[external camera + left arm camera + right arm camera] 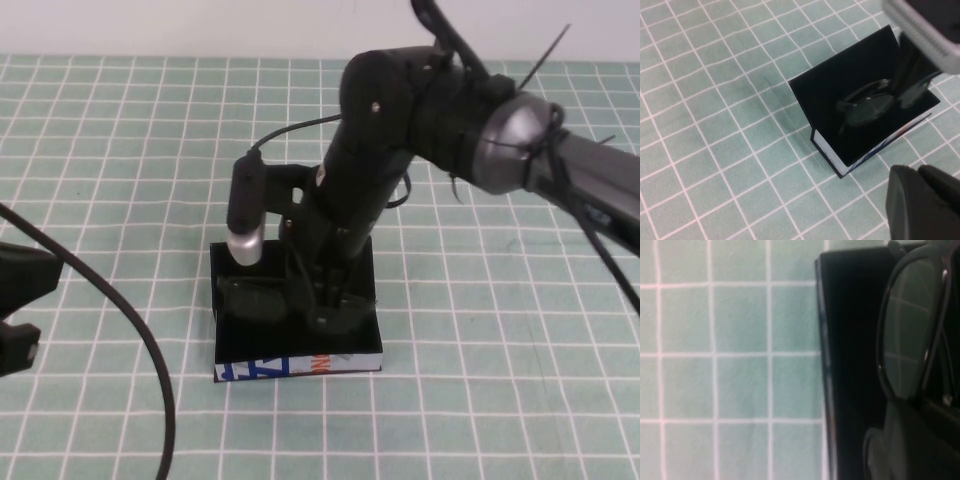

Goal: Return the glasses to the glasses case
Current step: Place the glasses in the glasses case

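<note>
My right gripper will put the black glasses down in the case (297, 340) (883, 390), along its white printed front edge.
The black glasses case (300, 366) lies open on the green checked cloth, its white printed front edge toward me. My right gripper (325, 300) hangs just above the case and is shut on the black glasses (255, 296), which are held tilted just above it. In the left wrist view the glasses (867, 106) show above the case (840, 75), held by the right gripper (912, 85). In the right wrist view a greenish lens (910, 330) hangs over the case's black lining (850, 340). My left gripper (25, 308) is parked at the left edge of the table, away from the case.
A black cable (130, 330) curves across the cloth at the front left. The right arm's silver wrist camera (245, 240) hangs over the case's rear left corner. Bare checked cloth (500, 330) surrounds the case on all sides.
</note>
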Robot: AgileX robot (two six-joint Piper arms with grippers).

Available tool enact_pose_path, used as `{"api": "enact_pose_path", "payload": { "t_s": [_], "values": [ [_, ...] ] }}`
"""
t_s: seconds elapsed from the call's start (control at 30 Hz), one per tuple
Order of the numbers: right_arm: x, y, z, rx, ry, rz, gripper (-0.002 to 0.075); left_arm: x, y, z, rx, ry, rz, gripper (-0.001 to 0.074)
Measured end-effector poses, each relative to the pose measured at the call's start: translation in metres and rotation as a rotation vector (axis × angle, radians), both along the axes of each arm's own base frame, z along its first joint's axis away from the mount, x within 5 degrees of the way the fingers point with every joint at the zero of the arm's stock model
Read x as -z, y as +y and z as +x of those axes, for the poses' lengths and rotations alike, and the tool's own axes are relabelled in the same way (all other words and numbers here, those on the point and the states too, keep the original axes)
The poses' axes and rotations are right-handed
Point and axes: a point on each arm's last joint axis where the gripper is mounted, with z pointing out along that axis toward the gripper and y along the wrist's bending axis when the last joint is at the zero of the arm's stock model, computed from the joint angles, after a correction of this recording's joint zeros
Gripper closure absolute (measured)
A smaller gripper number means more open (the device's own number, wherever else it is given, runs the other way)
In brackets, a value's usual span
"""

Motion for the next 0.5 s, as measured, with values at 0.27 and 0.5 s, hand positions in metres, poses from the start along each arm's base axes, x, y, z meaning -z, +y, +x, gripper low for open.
{"api": "enact_pose_path", "payload": {
  "t_s": [0.27,0.5],
  "values": [
    [0.013,0.006,0.007,0.002,0.016,-0.007,0.0724,0.001,0.000,-0.001,0.003,0.009,0.003,0.0737],
    [0.014,0.003,0.009,-0.008,-0.012,-0.039,0.0725,0.001,0.000,-0.001,0.004,0.011,0.004,0.0737]
  ]
}}
